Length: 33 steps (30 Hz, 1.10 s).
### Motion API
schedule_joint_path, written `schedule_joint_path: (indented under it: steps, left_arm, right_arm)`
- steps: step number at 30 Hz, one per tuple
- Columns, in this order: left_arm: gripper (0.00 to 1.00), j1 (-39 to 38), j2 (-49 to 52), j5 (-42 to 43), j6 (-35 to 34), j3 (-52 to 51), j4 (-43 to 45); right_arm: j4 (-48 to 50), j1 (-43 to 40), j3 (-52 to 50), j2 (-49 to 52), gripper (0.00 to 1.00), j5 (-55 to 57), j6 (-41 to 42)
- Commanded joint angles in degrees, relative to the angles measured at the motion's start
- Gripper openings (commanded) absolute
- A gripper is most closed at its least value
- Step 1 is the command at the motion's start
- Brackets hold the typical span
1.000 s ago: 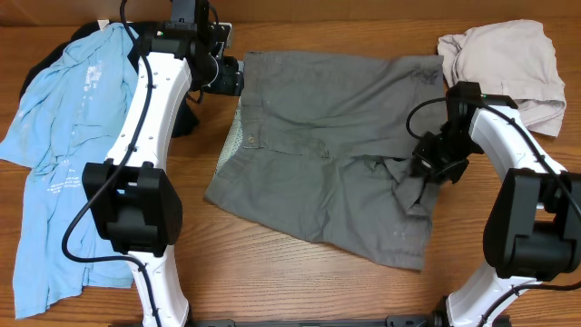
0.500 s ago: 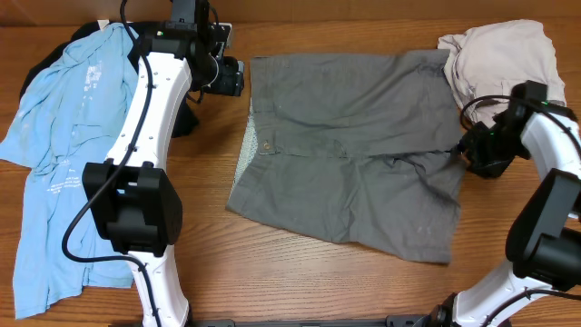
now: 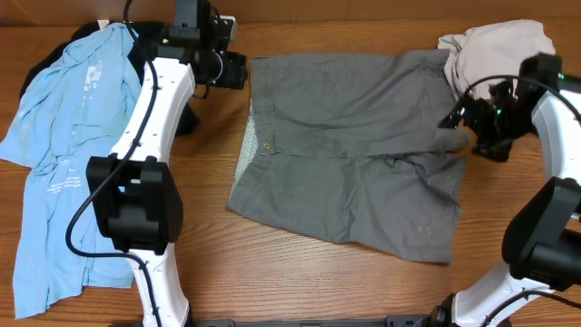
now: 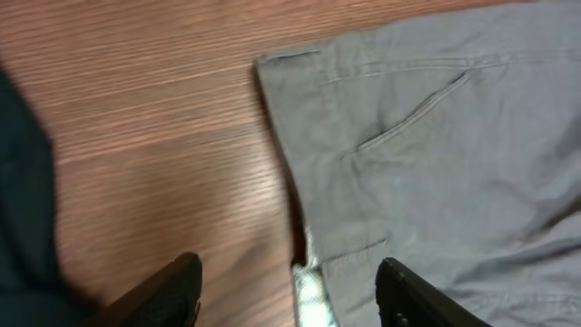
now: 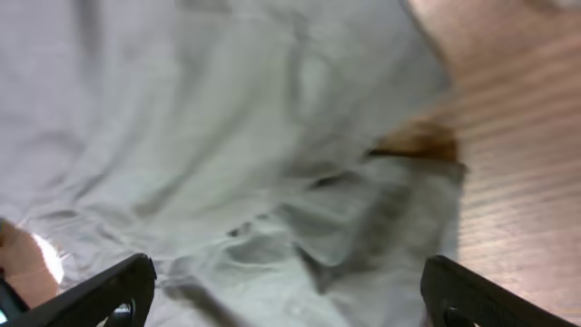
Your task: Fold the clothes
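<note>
Next, the right gripper needs to reach the grey-olive shorts' near leg and close on the hem's near corner (image 3: pixel 443 255).
The grey-olive shorts (image 3: pixel 354 154) lie spread flat in the middle of the table, waistband to the left with pale lining (image 3: pixel 247 145) showing. My left gripper (image 3: pixel 238 71) hovers open at the shorts' back left corner. In the left wrist view its fingers (image 4: pixel 172 291) straddle the waistband edge (image 4: pixel 309 272), holding nothing. My right gripper (image 3: pixel 467 127) stands wide open over the right leg hem. The blurred shorts cloth (image 5: pixel 254 136) lies loose below the right gripper (image 5: pixel 286 295). A light blue shirt (image 3: pixel 54 154), a black shirt (image 3: pixel 186 118) and beige shorts (image 3: pixel 504 50) lie aside.
The light blue shirt covers the table's left side, with the black shirt (image 4: pixel 23 200) under it near the left arm. The beige shorts are bunched at the back right corner, touching the grey shorts' corner. Bare wood (image 3: pixel 300 272) shows along the front.
My right gripper pulled the crumpled right leg out to the right, flattening the shorts, then opened and let the cloth go. The left gripper barely moved.
</note>
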Motion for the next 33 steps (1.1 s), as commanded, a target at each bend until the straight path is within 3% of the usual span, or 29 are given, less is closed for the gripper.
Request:
schedule_joint_path:
  steps: [1,7,18,20,24,27,33]
  left_arm:
    - [0.64,-0.33,4.37,6.08,1.07,-1.05,1.2]
    - [0.68,-1.11,11.13,8.98,1.09,-1.05,2.6]
    - [0.66,-2.89,15.74,9.42,-0.55,-1.05,8.48]
    - [0.59,-3.13,16.72,9.35,-1.53,-1.05,9.14]
    - [0.24,-3.21,17.99,9.31,-3.04,-1.05,10.82]
    - [0.05,-2.84,17.99,8.66,-3.04,-1.01,12.31]
    - [0.04,0.96,17.79,4.11,-5.18,0.2,11.98]
  right_arm:
    - [0.15,4.17,2.19,-2.08,0.98,0.02,-1.25]
    - [1.36,9.22,2.19,-2.05,0.98,-0.02,-0.57]
    - [2.38,9.77,2.19,-2.05,0.98,-0.02,0.74]
    - [2.47,9.77,2.19,-2.05,0.98,-0.02,0.72]
    - [3.17,9.79,2.19,-2.05,0.97,-0.04,0.76]
    - [3.89,10.01,2.19,-2.05,0.96,-0.04,0.94]
    - [4.48,12.02,2.14,-2.05,0.96,0.02,1.14]
